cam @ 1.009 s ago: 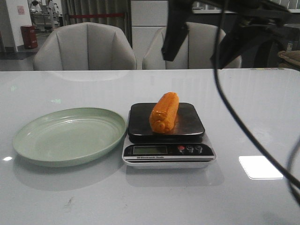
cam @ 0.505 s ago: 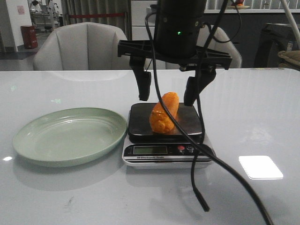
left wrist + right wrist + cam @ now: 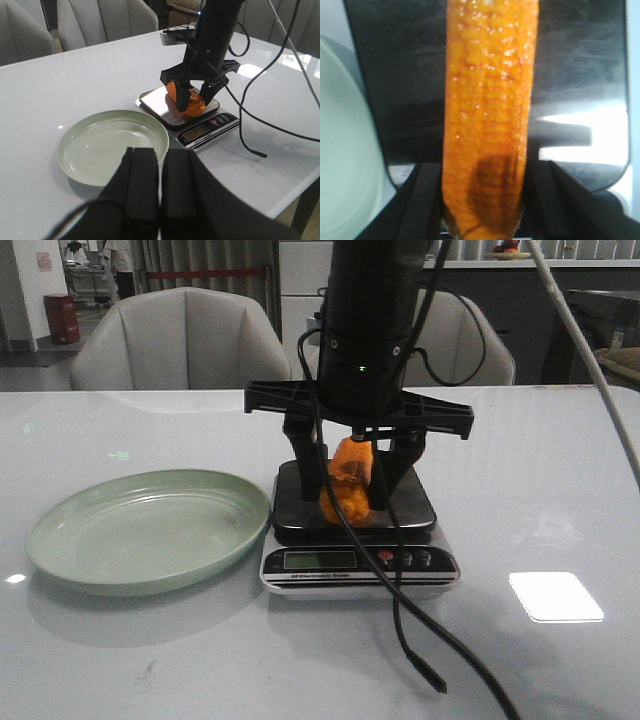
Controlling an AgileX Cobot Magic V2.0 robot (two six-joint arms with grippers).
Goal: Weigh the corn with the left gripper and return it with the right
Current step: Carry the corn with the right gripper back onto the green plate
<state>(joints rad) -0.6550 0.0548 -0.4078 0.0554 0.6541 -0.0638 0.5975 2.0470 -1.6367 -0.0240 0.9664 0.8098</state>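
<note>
The robot's right hand needs to release the corn, still lying on the scale's black platform, in the middle of the pale green plate (image 3: pixel 147 533) beside the scale.
The corn (image 3: pixel 348 480) is a short orange-yellow cob lying on the black platform of the scale (image 3: pixel 360 562). My right gripper (image 3: pixel 347 492) has come down over it. Its two black fingers (image 3: pixel 422 200) press against both sides of the cob's near end, and the cob still rests on the platform. The corn (image 3: pixel 487 100) fills the right wrist view and also shows in the left wrist view (image 3: pixel 189 104). My left gripper (image 3: pixel 161 155) is shut and empty, held back above the table by the plate's near rim. It is out of the front view.
A pale green plate (image 3: pixel 150 530) sits left of the scale, also in the left wrist view (image 3: pixel 112 145). A loose black cable (image 3: pixel 400 625) hangs from the right arm across the scale's front. Chairs stand behind the table.
The right arm came in from above, dropped onto the scale and brought its wide-open fingers in against the corn. The corn has stayed on the platform.
</note>
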